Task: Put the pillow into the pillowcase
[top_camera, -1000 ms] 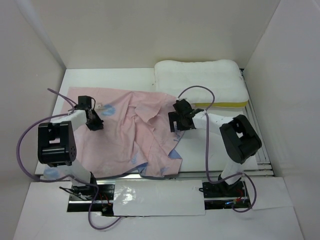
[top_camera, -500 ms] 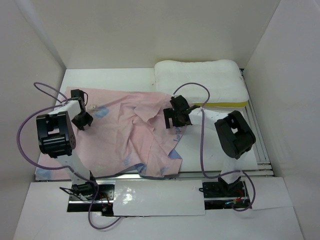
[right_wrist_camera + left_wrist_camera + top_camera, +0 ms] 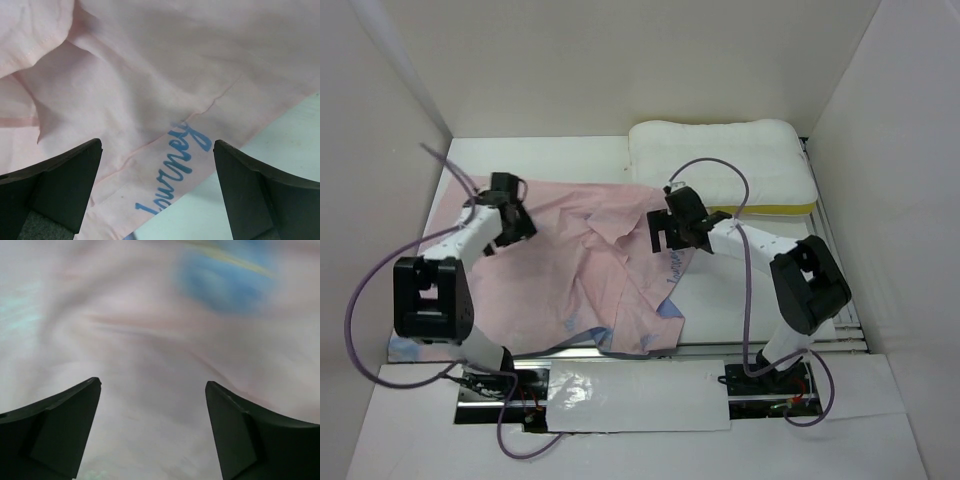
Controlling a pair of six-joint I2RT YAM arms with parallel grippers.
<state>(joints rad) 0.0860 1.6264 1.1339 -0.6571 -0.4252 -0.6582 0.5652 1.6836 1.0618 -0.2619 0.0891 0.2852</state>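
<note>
The robot's right gripper will next go to the pillow and grab its white top (image 3: 662,157), near the short end on the pillowcase's side.
The pillow (image 3: 720,158), plump and white with a yellow strip along its near edge, lies at the far right of the table. The pillowcase (image 3: 570,265) is spread crumpled, pale pink side up, across the left and middle. My left gripper (image 3: 512,225) hovers open over its far left part; in the left wrist view the left gripper (image 3: 152,384) has only blurred pink cloth (image 3: 150,340) below it. My right gripper (image 3: 668,240) is open over the pillowcase's right edge. In the right wrist view the right gripper (image 3: 157,145) straddles a hem with blue script (image 3: 180,160), not touching it.
White walls (image 3: 380,150) enclose the table on the left, back and right. A bare white table surface (image 3: 750,290) shows to the right of the cloth. Purple cables (image 3: 360,290) loop from both arms. A metal rail (image 3: 700,348) runs along the near edge.
My left gripper went from shut to open, let go of the pillowcase and moved back to the right. The right gripper crept slightly left and stayed open.
</note>
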